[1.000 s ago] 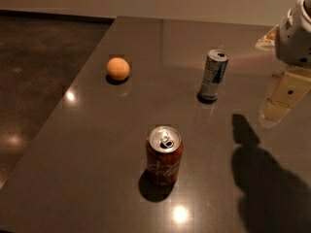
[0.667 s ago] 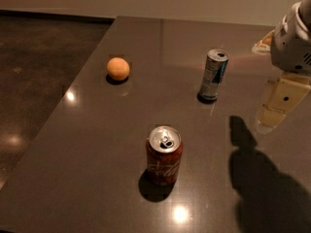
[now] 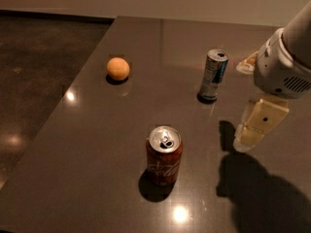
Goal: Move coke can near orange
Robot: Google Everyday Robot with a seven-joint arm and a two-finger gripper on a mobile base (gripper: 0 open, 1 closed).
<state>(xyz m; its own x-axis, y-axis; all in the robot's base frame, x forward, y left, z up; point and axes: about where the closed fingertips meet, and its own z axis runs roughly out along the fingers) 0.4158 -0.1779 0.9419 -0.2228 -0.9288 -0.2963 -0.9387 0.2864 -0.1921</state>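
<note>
The coke can's upper half (image 3: 164, 153), just below its silver top, is the next place my gripper will go to and close on.
The coke can (image 3: 164, 156), short and red with white script and a silver top, stands upright near the front middle of the dark table (image 3: 121, 178). The orange (image 3: 118, 68), small and round, lies at the back left, well apart from the can. My gripper (image 3: 250, 132) hangs above the table at the right, to the right of the coke can and a little farther back, holding nothing. Only one cream finger (image 3: 260, 122) shows clearly.
A taller, slim silver-and-blue can (image 3: 213, 75) stands upright at the back, between the orange and my gripper. The table's left edge runs diagonally from back middle to front left, with dark floor (image 3: 34, 72) beyond it. The arm's shadow lies at the front right.
My gripper has moved left and a little lower toward the table's middle. The cans and the orange have not moved.
</note>
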